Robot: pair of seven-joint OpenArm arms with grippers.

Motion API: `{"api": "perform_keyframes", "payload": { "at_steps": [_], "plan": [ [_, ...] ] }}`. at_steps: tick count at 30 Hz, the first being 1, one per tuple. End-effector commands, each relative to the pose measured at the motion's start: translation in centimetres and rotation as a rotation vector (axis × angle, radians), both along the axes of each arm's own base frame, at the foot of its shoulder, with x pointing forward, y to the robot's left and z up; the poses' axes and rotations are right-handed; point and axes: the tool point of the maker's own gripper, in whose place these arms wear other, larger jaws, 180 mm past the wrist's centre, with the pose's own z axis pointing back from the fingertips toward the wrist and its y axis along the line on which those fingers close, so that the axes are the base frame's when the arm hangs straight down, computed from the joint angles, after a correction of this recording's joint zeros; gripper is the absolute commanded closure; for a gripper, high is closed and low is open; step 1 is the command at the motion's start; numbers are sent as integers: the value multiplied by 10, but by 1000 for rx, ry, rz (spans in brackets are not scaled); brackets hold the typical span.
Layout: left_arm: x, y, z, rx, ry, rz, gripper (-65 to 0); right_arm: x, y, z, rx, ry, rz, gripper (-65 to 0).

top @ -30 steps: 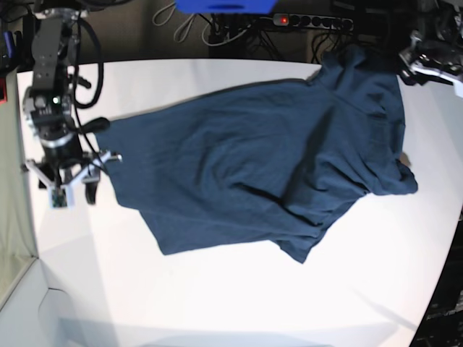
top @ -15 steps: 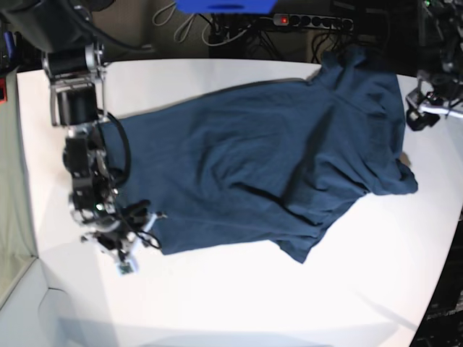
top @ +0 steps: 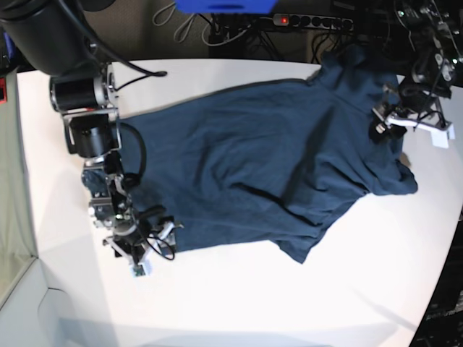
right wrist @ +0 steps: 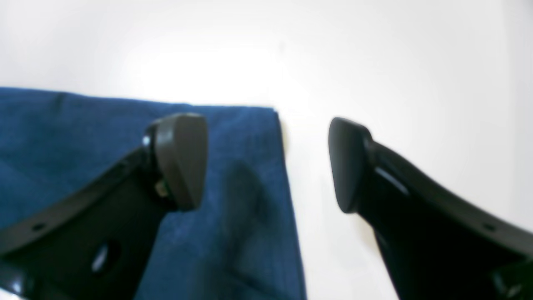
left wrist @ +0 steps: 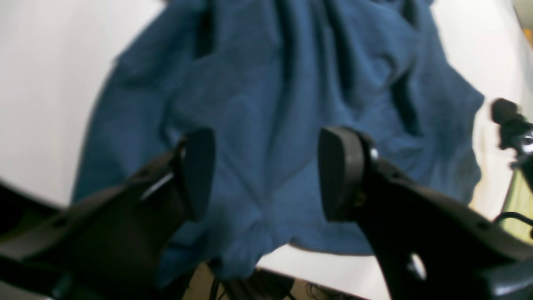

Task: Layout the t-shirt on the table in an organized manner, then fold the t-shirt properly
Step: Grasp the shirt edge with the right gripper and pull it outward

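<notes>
Next, my left gripper needs to go to the pointed corner [top: 314, 241] that sticks out farthest from my base on the dark navy t-shirt and close there.
The dark navy t-shirt [top: 253, 159] lies spread but wrinkled across the white table [top: 239, 303], with a bunched fold at its right side. My right gripper [top: 160, 242] is low at the shirt's lower-left corner. In the right wrist view it [right wrist: 266, 162] is open, straddling the corner's edge: one finger [right wrist: 183, 158] over the t-shirt [right wrist: 62, 137], the other over bare table [right wrist: 374, 62]. My left gripper [top: 383, 121] hovers above the shirt's right part. In the left wrist view it [left wrist: 266, 175] stands open over rumpled t-shirt cloth [left wrist: 266, 83], gripping nothing.
A power strip [top: 311, 20] and loose cables lie behind the table's far edge, beside a blue object [top: 224, 6]. The table's curved edge [top: 443, 267] runs down the right side. Bare white surface stretches in front of the shirt.
My right arm has travelled down the shirt's left edge to its lower-left corner, and its jaws have widened. My left arm has come in from the far right over the shirt.
</notes>
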Motion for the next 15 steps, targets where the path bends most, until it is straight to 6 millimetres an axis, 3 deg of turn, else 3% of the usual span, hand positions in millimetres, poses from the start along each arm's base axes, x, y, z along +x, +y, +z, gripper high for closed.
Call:
{"api": "perform_keyframes", "payload": {
  "at_steps": [1,11,13,15],
  "plan": [
    [-1,0,0,-13,7,0,-385,17,-2,24,11,-70,-9,-455],
    [-19,8,-50,-91,138,68,-381,-7,-3,-12,25,-17,-17,-434],
    [-22,9,-55,-96,152,75,-381,-13,-2,-19,26,-3,-15,-369],
    [-24,9,-60,-102,165,80,-381,-18,-1,-26,28,11,-13,-256]
  ]
}}
